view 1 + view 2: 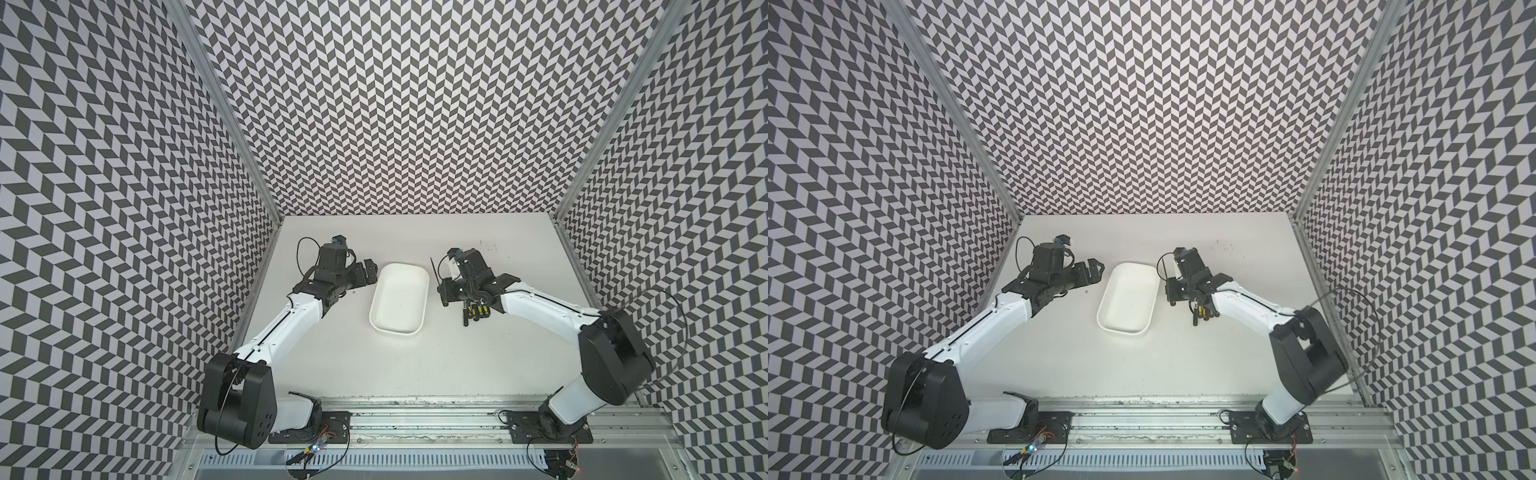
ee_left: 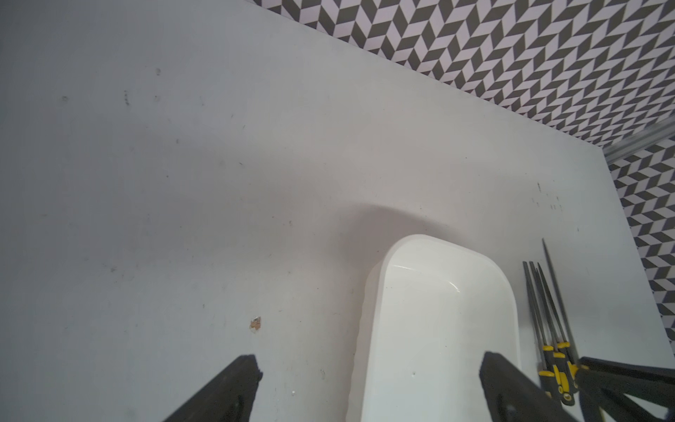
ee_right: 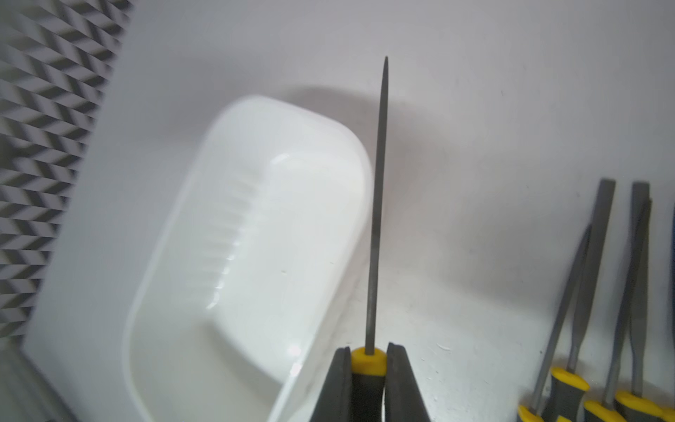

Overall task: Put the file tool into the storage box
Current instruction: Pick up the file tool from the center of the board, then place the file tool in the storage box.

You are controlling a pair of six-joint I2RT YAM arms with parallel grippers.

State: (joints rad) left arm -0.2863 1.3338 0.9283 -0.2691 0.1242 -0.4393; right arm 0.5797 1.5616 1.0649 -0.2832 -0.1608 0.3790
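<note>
The robot's right gripper holds the file tool's handle, so next the left gripper takes hold of the file tool by its grey blade (image 2: 570, 339) near that handle.
The storage box (image 1: 399, 299) (image 1: 1128, 298) is a white shallow tray lying empty on the table's middle. My right gripper (image 3: 368, 352) (image 1: 444, 291) is shut on the yellow-and-black handle of a file tool (image 3: 376, 219). Its thin grey blade (image 1: 435, 272) points toward the back wall, just right of the box's right rim (image 3: 350, 157). Left of the box, my left gripper (image 2: 369, 365) (image 1: 368, 272) stands open and holds nothing. One finger is over the table and the other over the box (image 2: 438, 329).
Several more files (image 1: 476, 313) (image 1: 1202, 313) (image 3: 599, 292) (image 2: 548, 329) with yellow-and-black handles lie side by side under the right wrist. Chevron-patterned walls close in the table on three sides. A metal rail (image 1: 415, 415) runs along the front edge.
</note>
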